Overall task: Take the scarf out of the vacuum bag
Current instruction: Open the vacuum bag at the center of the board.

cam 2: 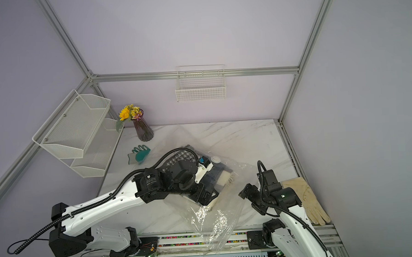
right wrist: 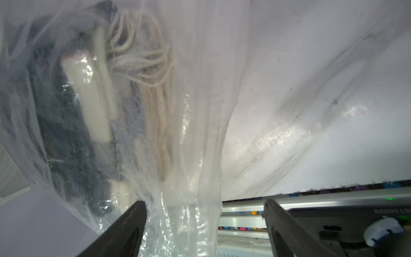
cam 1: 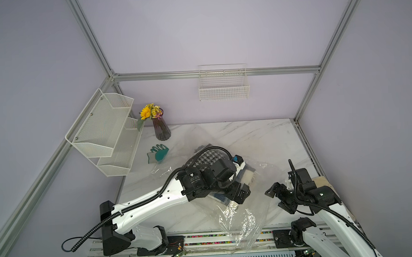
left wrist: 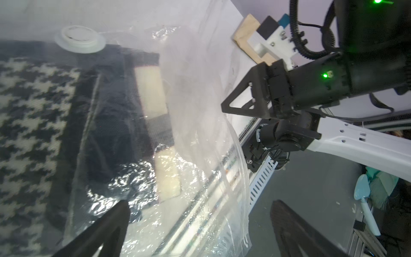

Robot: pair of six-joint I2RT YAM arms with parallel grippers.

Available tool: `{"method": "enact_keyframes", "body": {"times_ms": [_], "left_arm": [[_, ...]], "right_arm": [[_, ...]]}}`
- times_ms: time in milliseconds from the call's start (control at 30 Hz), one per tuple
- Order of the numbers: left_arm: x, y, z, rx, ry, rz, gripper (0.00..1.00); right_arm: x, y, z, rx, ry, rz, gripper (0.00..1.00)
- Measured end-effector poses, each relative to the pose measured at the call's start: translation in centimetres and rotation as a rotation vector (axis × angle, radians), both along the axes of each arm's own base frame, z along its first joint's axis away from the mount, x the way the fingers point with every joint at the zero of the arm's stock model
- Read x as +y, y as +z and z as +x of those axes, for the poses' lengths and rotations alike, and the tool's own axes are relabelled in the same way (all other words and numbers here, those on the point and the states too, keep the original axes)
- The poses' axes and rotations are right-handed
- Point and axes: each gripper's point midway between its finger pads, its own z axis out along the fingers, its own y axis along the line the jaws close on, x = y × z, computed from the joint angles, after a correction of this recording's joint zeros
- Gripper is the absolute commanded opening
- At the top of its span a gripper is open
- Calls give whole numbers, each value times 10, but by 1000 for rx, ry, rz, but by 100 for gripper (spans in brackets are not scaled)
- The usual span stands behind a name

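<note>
My left gripper is to grab, as its next move, the top film edge [left wrist: 236, 139] at the vacuum bag's open end, just past the scarf's cream fringe.
The clear crinkly vacuum bag [cam 1: 242, 218] [cam 2: 213, 219] lies across the middle of the marble table, one end drooping over the front rail. Its round white valve cap [cam 2: 215, 159] [left wrist: 80, 40] faces up. Inside lies the folded scarf [cam 1: 206, 159] [left wrist: 26, 111], houndstooth with dark and cream parts; its cream fringe [right wrist: 142, 66] shows through the film. My left gripper [cam 1: 241, 194] [left wrist: 199, 207] hovers over the bag, open, with nothing between its jaws. To the right, my right gripper [cam 1: 276, 198] [right wrist: 204, 203] stands open and empty beside the bag's edge [right wrist: 200, 133].
A purple vase of flowers [cam 1: 161, 128] and teal gloves [cam 1: 158, 153] sit at the back left. A cream glove [cam 2: 308, 201] lies at the right edge. A mesh shelf [cam 1: 104, 131] hangs on the left wall, a wire basket [cam 1: 223, 85] on the back wall.
</note>
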Motion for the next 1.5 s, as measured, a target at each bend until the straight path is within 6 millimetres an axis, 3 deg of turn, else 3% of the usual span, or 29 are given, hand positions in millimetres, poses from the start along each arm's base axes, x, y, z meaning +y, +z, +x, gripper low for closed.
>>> {"method": "enact_keyframes", "body": {"times_ms": [100, 233, 300, 667, 833, 1167, 1500], "left_arm": [[-22, -7, -12, -25, -72, 26, 100], [-44, -19, -26, -62, -138, 69, 100], [-52, -25, -34, -83, -161, 86, 100], [-79, -18, -69, -199, -244, 38, 100], [-81, -22, -68, -238, -235, 70, 100], [-102, -37, -58, -355, -190, 177, 100], [-91, -45, -15, -521, 38, 380, 100]], "right_arm": [[1, -13, 2, 10, -23, 14, 80], [3, -15, 12, -25, -39, 24, 66], [4, -12, 19, -52, -42, 30, 49], [12, 18, 51, -123, 4, 28, 12], [18, 30, 62, -138, 37, 35, 11], [41, 75, 93, -179, 145, 98, 1], [60, 101, 103, -196, 211, 184, 0]]}}
